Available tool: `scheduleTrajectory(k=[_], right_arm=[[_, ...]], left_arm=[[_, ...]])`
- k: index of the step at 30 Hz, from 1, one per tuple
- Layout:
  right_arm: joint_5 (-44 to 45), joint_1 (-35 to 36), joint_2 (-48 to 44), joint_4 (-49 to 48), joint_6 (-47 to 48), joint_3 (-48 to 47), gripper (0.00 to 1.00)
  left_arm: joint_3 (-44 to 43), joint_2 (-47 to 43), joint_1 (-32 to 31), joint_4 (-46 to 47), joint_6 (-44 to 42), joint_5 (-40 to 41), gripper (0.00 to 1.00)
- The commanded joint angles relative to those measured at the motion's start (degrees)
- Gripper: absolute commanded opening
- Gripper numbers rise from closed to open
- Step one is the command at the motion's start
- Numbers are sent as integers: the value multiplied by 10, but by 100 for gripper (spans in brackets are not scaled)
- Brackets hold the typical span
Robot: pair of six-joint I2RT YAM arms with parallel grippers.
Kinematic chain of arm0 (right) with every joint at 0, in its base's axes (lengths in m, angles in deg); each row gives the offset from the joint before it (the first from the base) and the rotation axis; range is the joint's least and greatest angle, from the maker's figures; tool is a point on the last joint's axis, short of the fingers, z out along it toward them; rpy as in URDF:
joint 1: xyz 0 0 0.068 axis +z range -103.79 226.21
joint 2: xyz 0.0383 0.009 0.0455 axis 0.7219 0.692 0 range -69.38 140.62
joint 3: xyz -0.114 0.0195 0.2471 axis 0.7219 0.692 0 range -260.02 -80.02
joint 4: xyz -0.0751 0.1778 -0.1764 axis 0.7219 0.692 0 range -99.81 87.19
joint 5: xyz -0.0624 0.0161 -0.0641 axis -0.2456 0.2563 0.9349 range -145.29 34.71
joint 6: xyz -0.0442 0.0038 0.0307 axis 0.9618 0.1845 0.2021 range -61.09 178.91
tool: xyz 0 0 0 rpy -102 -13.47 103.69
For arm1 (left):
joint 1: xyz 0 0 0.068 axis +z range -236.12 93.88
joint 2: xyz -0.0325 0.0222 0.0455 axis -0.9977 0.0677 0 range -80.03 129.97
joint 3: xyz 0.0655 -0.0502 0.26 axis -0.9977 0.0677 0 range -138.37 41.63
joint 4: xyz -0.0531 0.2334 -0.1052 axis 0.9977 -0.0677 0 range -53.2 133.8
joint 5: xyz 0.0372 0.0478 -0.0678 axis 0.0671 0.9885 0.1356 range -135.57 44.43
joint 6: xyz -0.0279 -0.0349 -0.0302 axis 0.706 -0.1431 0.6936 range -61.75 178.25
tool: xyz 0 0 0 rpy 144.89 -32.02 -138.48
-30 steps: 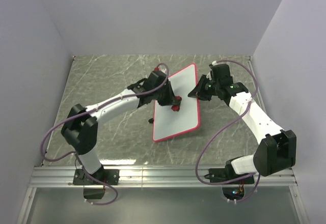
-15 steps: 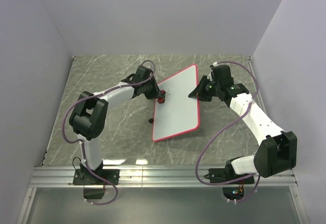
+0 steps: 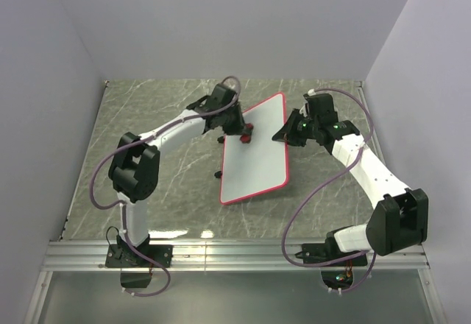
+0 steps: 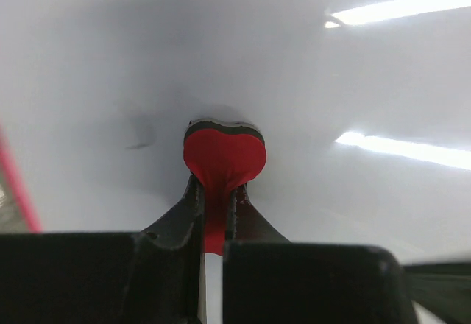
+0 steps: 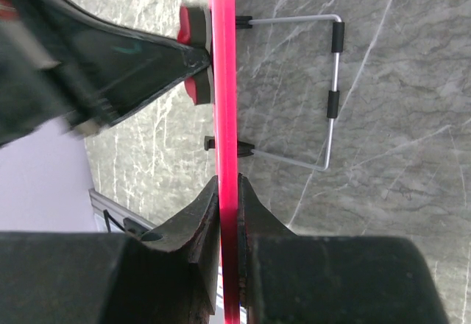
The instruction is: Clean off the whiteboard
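Next, I release the red eraser from my left gripper on the bare marble [image 3: 192, 153] next to the black clips of the whiteboard.
The whiteboard [image 3: 256, 163], white with a thin red frame, lies tilted across the middle of the marble table. My left gripper [image 3: 243, 132] is shut on a small red eraser [image 4: 224, 156] and presses its dark pad against the board's white face [image 4: 346, 88] near the far end. A faint grey smudge [image 4: 138, 146] shows just left of the eraser. My right gripper [image 3: 284, 134] is shut on the board's right edge; the red frame [image 5: 223, 81] runs straight between its jaws [image 5: 228, 191].
A bent wire stand [image 5: 333, 81] with black clips sticks out from the board's back over the marble tabletop [image 5: 397, 155]. Grey walls close in on the left, back and right. An aluminium rail [image 3: 235, 254] runs along the near edge.
The left gripper swept the eraser from the board's middle to its left edge, then back right and toward the far end. The right gripper and the board have stayed put.
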Motion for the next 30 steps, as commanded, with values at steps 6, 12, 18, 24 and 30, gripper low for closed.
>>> scheduleTrajectory(k=[6, 12, 18, 24, 30], right_arm=[[26, 9, 32, 12, 44, 19, 0], [28, 7, 32, 18, 48, 8, 0], [25, -1, 36, 21, 55, 4, 0], [20, -6, 44, 25, 61, -4, 0], [19, -8, 46, 27, 65, -8, 0]], left_arm=[[-165, 72, -31, -54, -3, -64, 0], [-42, 79, 16, -17, 7, -72, 0], [2, 105, 61, -19, 2, -75, 0], [-47, 116, 62, -56, -17, -53, 0], [-99, 118, 56, -53, -19, -79, 0]])
